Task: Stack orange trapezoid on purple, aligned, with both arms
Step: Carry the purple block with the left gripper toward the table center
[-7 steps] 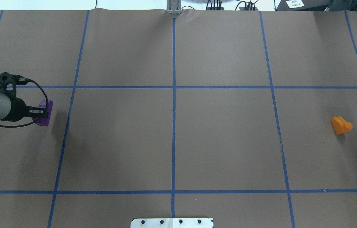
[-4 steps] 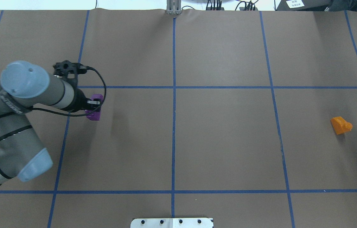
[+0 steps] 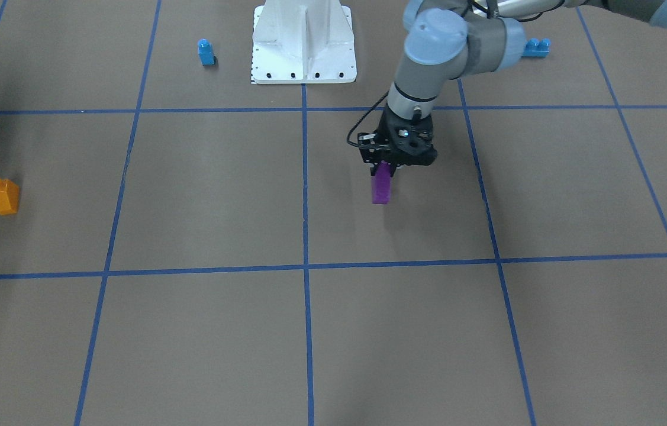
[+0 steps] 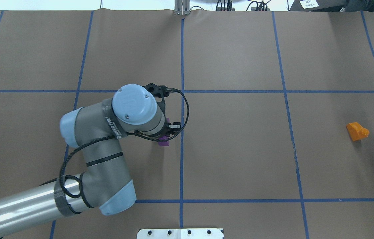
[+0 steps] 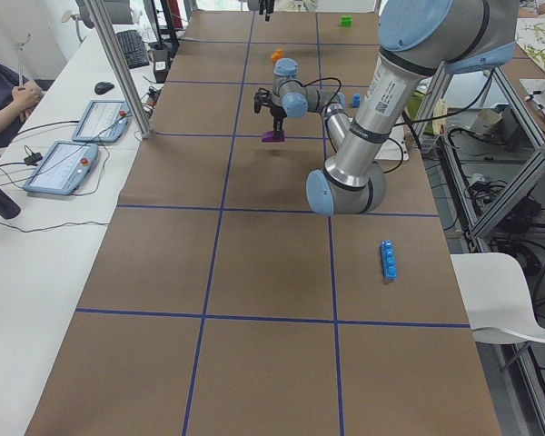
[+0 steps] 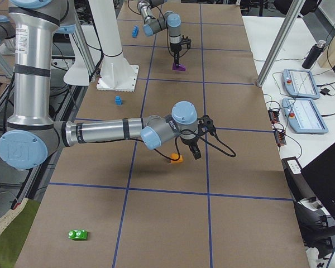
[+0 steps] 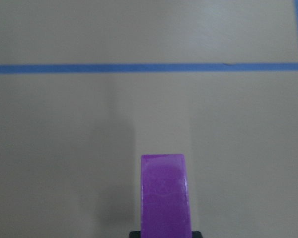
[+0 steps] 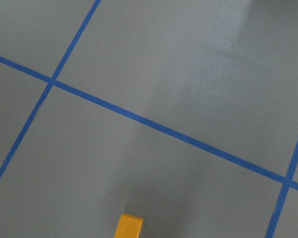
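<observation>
I need to use my left gripper to set the purple block down and let go of it on the centre blue tape line (image 3: 308,186), midway between the crossing tape lines.
My left gripper (image 3: 384,170) is shut on the purple block (image 3: 382,188) and holds it low over the table, just left of the centre line in the overhead view (image 4: 163,142). The block fills the bottom of the left wrist view (image 7: 164,196). The orange single-stud block (image 4: 357,131) lies on its side at the far right of the table, and only its tip shows in the right wrist view (image 8: 129,225). My right gripper (image 6: 193,151) shows in full only in the exterior right view, raised close to the orange block (image 6: 177,158). I cannot tell if it is open.
The white base pedestal (image 3: 303,41) stands at the robot's edge. A blue single-stud block (image 3: 206,52) and a blue brick (image 3: 534,47) lie beside it. A green block (image 6: 78,234) lies near the table's right end. Blue tape lines (image 4: 182,149) grid the brown paper.
My left arm has swung right across the table with the purple block, from the far left edge to near the centre line. The orange block has not moved.
</observation>
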Robot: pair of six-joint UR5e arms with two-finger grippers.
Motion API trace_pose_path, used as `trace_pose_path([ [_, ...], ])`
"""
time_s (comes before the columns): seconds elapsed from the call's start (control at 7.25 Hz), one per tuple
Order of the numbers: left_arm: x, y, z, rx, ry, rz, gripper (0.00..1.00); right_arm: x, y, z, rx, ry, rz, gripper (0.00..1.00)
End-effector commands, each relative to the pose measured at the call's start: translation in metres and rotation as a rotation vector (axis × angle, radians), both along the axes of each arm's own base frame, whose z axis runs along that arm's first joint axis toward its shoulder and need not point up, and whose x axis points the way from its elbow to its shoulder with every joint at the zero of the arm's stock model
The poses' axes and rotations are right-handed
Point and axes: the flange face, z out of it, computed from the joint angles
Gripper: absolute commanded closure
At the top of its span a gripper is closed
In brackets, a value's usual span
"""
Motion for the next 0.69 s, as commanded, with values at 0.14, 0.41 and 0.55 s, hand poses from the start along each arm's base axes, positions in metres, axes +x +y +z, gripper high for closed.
trace_pose_path([
  [0.14,0.044,0.003,-0.019,-0.022,-0.024,-0.006,1.00,0.000,0.000,0.000,0.001,0.000,-0.001,0.00],
  [0.41,0.048,0.002,-0.013,-0.023,-0.037,-0.002,1.00,0.000,0.000,0.000,0.000,0.001,0.001,0.00],
  [0.55,0.052,0.001,-0.007,-0.028,-0.048,-0.001,1.00,0.000,0.000,0.000,0.000,0.001,0.001,0.00],
])
